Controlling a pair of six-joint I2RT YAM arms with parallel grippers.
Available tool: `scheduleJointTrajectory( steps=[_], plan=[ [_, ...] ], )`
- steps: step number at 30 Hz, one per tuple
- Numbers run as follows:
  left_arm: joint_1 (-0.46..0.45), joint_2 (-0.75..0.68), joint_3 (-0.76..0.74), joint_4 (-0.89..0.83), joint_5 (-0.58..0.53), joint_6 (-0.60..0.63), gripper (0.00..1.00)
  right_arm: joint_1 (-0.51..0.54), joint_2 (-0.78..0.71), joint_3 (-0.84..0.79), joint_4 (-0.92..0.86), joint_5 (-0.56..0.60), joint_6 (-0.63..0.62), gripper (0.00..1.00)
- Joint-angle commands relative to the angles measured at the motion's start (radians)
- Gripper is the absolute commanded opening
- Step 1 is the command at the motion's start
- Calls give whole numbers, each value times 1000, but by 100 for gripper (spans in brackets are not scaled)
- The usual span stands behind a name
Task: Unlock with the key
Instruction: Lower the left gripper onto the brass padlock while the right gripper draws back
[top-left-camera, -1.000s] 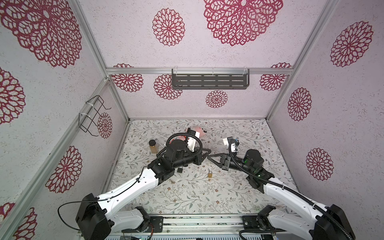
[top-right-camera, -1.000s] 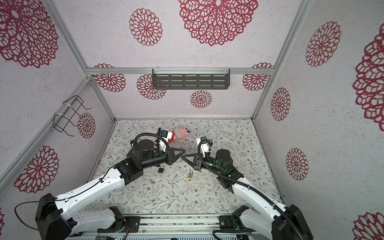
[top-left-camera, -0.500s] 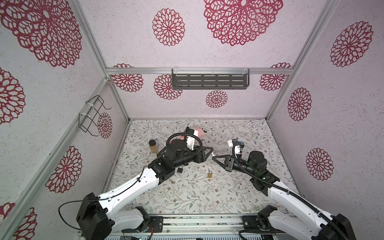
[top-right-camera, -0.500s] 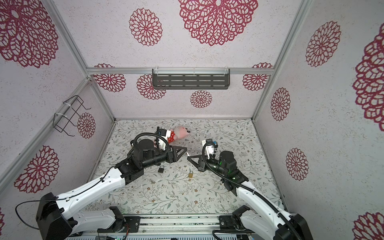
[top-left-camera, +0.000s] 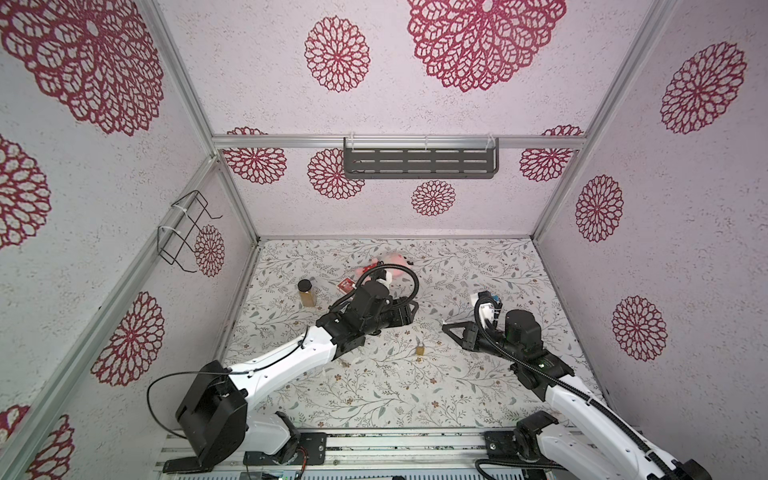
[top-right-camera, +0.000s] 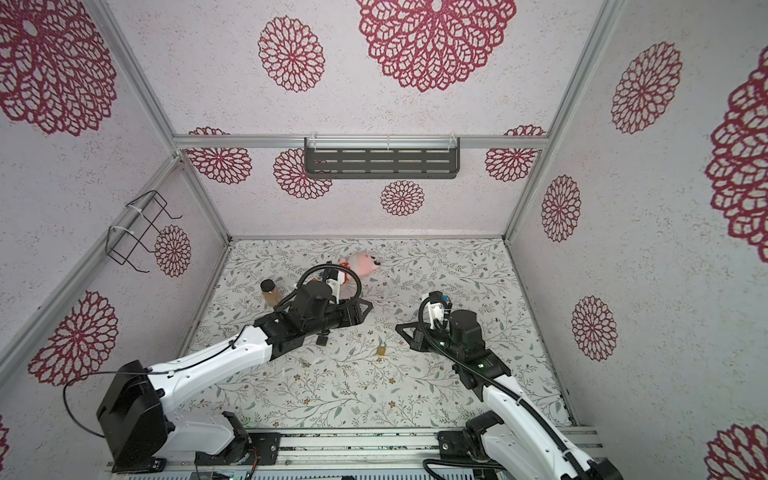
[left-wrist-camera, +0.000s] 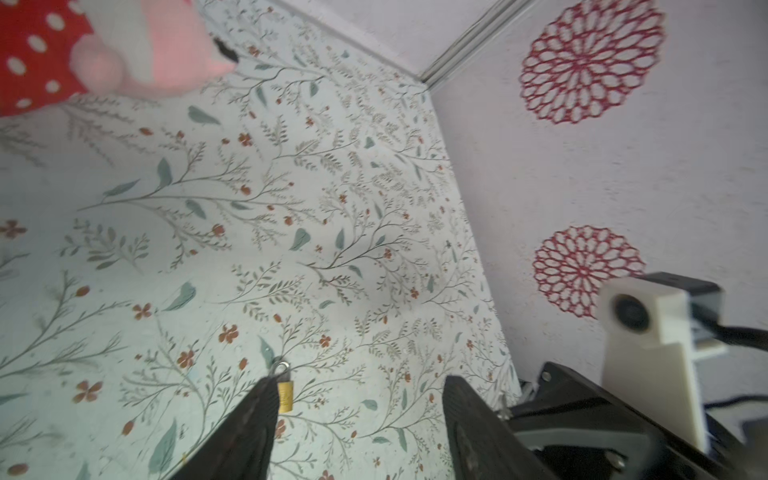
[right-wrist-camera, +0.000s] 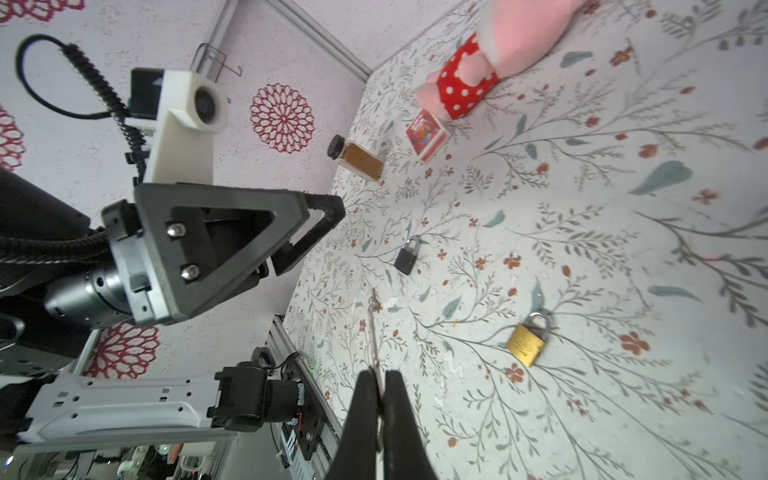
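My left gripper needs to close on the square body (top-left-camera: 420, 351) (left-wrist-camera: 285, 397) of the brass padlock and leave the padlock's shackle sticking out past the fingers.
A brass padlock (top-left-camera: 420, 349) (top-right-camera: 381, 350) (right-wrist-camera: 525, 345) lies flat on the floral floor between the two arms. My right gripper (top-left-camera: 444, 326) (right-wrist-camera: 377, 374) is shut on a thin silver key (right-wrist-camera: 372, 332), seen edge-on and sticking out past the fingertips. It hovers just right of the brass padlock. My left gripper (top-left-camera: 411, 311) (left-wrist-camera: 361, 380) is open and empty, raised behind and left of that padlock (left-wrist-camera: 285, 397), which one finger partly hides. A black padlock (right-wrist-camera: 405, 259) (top-right-camera: 322, 340) lies under the left arm.
A spice jar (top-left-camera: 306, 293), a red card box (top-left-camera: 345, 284) and a pink plush in a red dotted dress (top-left-camera: 390, 264) sit at the back left of the floor. A wire basket (top-left-camera: 187, 232) hangs on the left wall, a dark shelf (top-left-camera: 419, 162) on the back wall.
The two grippers were tip to tip. The left one has opened and stayed near its place. The right one has drawn back to the right with the key.
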Motion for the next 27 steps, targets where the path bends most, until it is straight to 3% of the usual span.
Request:
scheduleJointTrajectory(
  steps=[1,13,27],
  plan=[
    [-24,85,90,-164,-84,-17,67,-30,-26,-17,-101,24,-36,0],
    [-110,454,387,-434,-114,-16,67,-126,17,-46,-174,-25,-66,0],
    [-134,616,473,-486,-90,-56,66,-156,58,-73,-153,-39,-81,0]
  ],
)
